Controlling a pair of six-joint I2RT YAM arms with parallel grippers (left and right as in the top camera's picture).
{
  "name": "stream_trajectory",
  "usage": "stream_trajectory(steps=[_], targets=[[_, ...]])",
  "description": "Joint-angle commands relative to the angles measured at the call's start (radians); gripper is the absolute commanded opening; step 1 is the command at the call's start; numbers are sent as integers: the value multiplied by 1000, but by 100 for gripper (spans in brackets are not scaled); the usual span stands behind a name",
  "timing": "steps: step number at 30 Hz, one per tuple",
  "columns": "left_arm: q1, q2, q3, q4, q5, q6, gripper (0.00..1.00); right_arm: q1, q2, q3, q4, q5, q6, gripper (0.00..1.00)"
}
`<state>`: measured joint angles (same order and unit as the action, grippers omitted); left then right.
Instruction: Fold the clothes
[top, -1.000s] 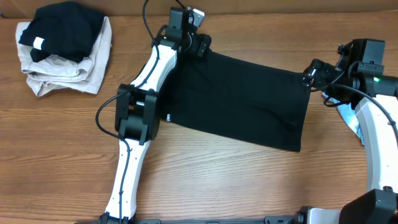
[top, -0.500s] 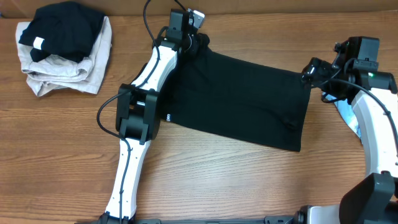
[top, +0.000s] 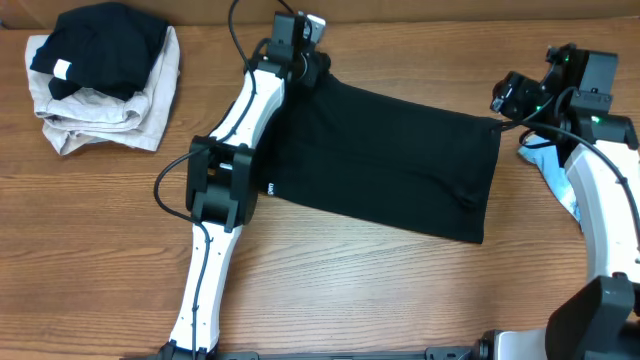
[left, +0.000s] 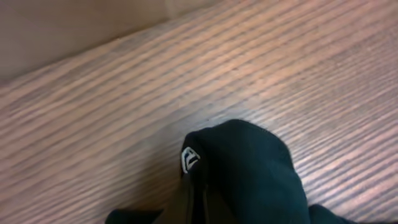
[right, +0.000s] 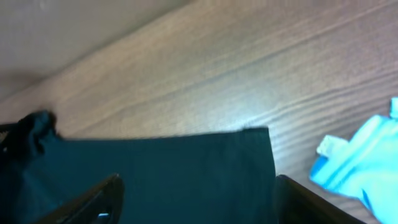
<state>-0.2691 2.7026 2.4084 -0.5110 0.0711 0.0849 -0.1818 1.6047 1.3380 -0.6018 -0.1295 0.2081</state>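
Next, I release the black fabric from my left gripper on the table (top: 234, 125) between the shirt's middle and the clothes pile.
A large black shirt (top: 400, 160) lies spread flat across the middle of the table. My left gripper (top: 312, 70) is at its far left corner, shut on bunched fabric. In the left wrist view that bunched black fabric (left: 249, 168), with a small white logo (left: 188, 160), hides the fingers. My right gripper (top: 508, 95) hovers open over the shirt's far right corner; its fingers (right: 93, 198) straddle the shirt's edge (right: 186, 168) without pinching it. A light blue garment (top: 560, 185) lies at the right, partly under the right arm.
A pile of beige and black clothes (top: 100, 85) sits at the far left corner. The left arm (top: 225, 180) stretches over the table's left half to the shirt. The back wall is close behind both grippers.
The left gripper has closed on the shirt's far left corner. The right gripper has moved a little toward the back of the table, and its jaws have narrowed slightly.
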Motion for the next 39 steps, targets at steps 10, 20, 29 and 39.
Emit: stream_trajectory(steps=[10,20,29,39], targets=[[20,-109,193,-267,-27,-40,4,-3,301,11,243,2,-3,75],[23,-109,192,-369,-31,-18,4,36,527,11,418,-1,-3,67],[27,-109,192,-392,-30,-18,4,69,564,11,455,11,-3,43],[43,-115,192,-409,-112,-19,4,39,518,75,328,15,-3,4]])
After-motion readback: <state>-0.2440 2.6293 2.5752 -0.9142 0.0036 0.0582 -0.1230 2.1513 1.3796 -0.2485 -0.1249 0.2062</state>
